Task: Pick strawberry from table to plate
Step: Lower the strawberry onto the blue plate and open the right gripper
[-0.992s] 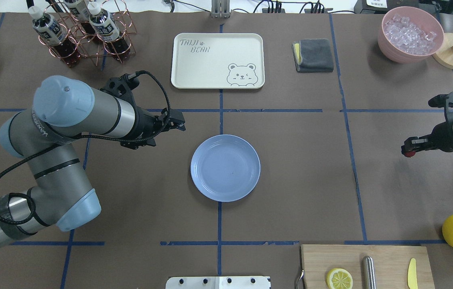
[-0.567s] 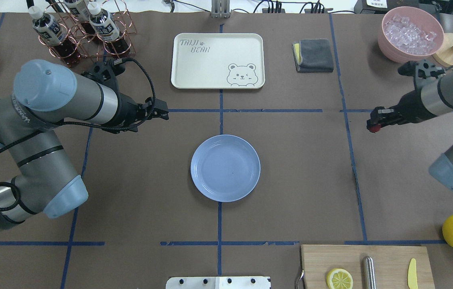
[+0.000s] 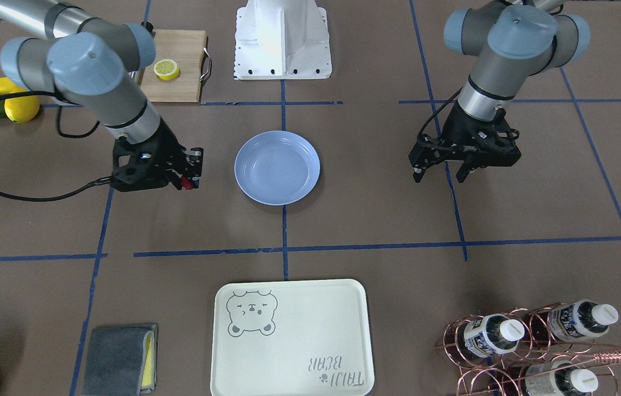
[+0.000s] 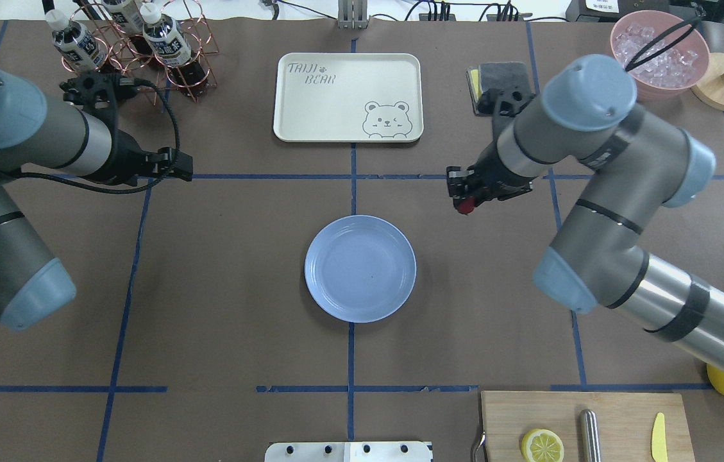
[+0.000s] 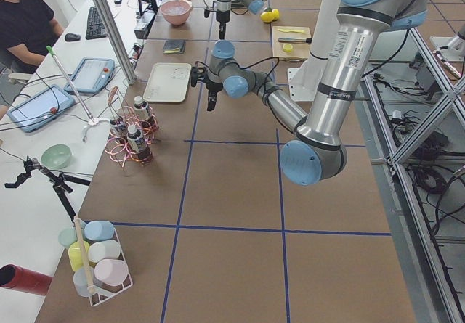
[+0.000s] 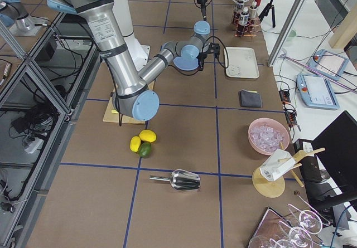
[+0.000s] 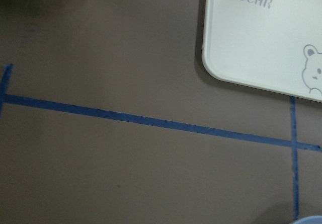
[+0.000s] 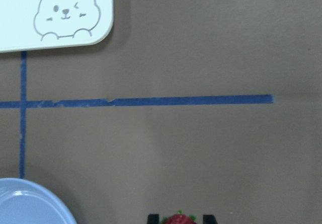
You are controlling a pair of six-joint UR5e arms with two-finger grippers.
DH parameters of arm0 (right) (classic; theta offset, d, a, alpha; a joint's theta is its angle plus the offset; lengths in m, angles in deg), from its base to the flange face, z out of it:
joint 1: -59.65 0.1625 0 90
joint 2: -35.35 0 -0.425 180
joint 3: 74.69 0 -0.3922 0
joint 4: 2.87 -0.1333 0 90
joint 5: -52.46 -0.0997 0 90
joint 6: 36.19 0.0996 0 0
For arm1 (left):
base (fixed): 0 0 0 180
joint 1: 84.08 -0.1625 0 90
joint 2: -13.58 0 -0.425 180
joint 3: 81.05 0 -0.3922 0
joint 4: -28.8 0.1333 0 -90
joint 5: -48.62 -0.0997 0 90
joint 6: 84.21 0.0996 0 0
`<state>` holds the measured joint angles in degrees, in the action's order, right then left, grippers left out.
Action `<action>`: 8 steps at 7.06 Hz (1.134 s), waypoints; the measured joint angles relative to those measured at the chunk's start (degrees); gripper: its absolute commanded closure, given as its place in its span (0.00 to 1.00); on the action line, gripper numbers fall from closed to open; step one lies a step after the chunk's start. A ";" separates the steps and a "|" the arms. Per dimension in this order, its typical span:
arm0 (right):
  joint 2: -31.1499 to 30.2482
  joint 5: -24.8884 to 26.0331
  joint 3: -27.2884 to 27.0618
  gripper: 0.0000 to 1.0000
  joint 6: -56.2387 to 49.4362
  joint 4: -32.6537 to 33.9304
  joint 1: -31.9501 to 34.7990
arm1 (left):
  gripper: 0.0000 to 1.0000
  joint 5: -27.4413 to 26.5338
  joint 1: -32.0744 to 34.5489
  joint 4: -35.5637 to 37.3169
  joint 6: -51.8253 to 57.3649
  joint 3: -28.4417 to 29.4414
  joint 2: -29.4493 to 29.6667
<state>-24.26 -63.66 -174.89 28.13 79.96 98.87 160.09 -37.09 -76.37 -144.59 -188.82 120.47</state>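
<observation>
I will release the strawberry from my right gripper near the middle of the light blue plate (image 3: 279, 176), slightly toward the bear-print tray. The strawberry now hangs just outside the plate's rim.
A small red strawberry (image 4: 465, 207) hangs above the brown table (image 4: 240, 289), with my right gripper (image 4: 461, 200) shut on it. It is just up and to the right of the round light blue plate (image 4: 360, 268), outside its rim. In the front-facing view the strawberry (image 3: 187, 185) sits at the fingertips of the right gripper (image 3: 190, 177), left of the plate (image 3: 277, 168). The right wrist view shows the strawberry (image 8: 179, 218) at the bottom edge and the plate's rim (image 8: 30, 204) at lower left. My left gripper (image 3: 441, 175) is open and holds nothing, far to the plate's other side.
A cream bear-print tray (image 4: 349, 96) lies beyond the plate. A copper rack of bottles (image 4: 137, 51) stands at the back left. A grey cloth (image 4: 509, 74) and a pink bowl of ice (image 4: 656, 51) are at the back right. A cutting board (image 4: 583, 427) with a lemon half lies at the front right.
My right arm has swung in from the right edge toward the plate with the strawberry in its gripper. My left arm has drawn back to the left, away from the plate.
</observation>
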 measured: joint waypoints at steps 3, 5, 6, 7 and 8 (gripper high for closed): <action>9.69 8.36 5.98 1.00 1.90 6.55 -8.56 | 0.00 4.46 7.19 0.64 14.95 0.06 -5.30; 14.73 10.89 12.68 1.00 2.33 6.85 -11.19 | 0.00 5.25 9.59 0.67 20.00 0.52 -6.88; 16.78 11.69 15.48 1.00 2.42 6.89 -11.93 | 0.00 5.35 9.95 0.65 20.97 0.59 -7.11; 17.82 12.11 16.93 1.00 2.48 6.86 -12.38 | 0.00 5.39 10.08 0.61 21.34 0.64 -7.18; 18.26 12.28 17.82 0.84 2.51 6.77 -12.76 | 0.00 5.41 10.10 0.59 21.47 0.68 -7.20</action>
<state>-6.00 -51.38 -157.07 30.63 86.73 86.12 165.50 -26.98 -75.78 -123.11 -188.14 113.27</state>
